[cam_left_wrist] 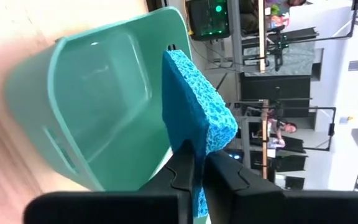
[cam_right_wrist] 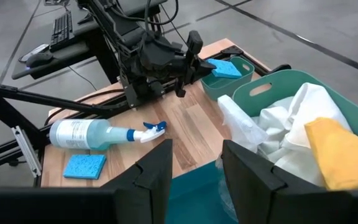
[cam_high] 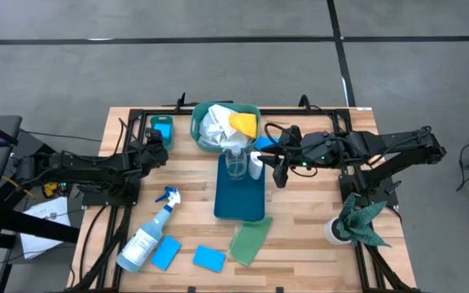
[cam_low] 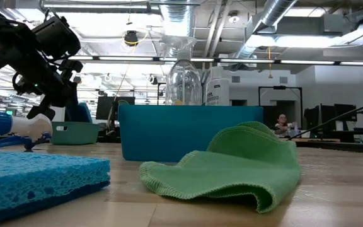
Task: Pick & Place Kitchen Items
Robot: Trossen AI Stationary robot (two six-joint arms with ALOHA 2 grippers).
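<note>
Once let go, the blue sponge will stand on edge, jutting past the small green bin's rim, so my left gripper should then retake it closer to its end (cam_left_wrist: 219, 134) and tip it inside.
My left gripper (cam_left_wrist: 194, 165) is shut on a blue sponge (cam_left_wrist: 194, 118) at the mouth of the small green bin (cam_high: 161, 129) at the far left. My right gripper (cam_right_wrist: 194, 168) hangs open and empty above the blue tray (cam_high: 240, 191), close to the big green bin (cam_high: 225, 122) that holds white and yellow cloths. A clear bottle (cam_high: 236, 161) and a small white bottle (cam_high: 255, 167) stand upright on the tray. A spray bottle (cam_high: 149, 236) lies on its side at the near left. Beside it lie two blue sponges (cam_high: 166, 252) (cam_high: 209, 259) and a light-green cloth (cam_high: 251, 240). My left gripper pinches the sponge's two broad faces (cam_left_wrist: 197, 146) between its two fingers, near one end. The fingers come from the table's left, slanting a little down. The sponge lies roughly flat beyond the fingertips, over the small bin's opening (cam_right_wrist: 229, 78). Whether it touches the bin, I cannot tell.
A green-leaved plant (cam_high: 361, 218) sits in a white pot at the near right. Black frame rails run along the table's edges. Bare wood shows between the small bin and the spray bottle, and to the right of the tray.
</note>
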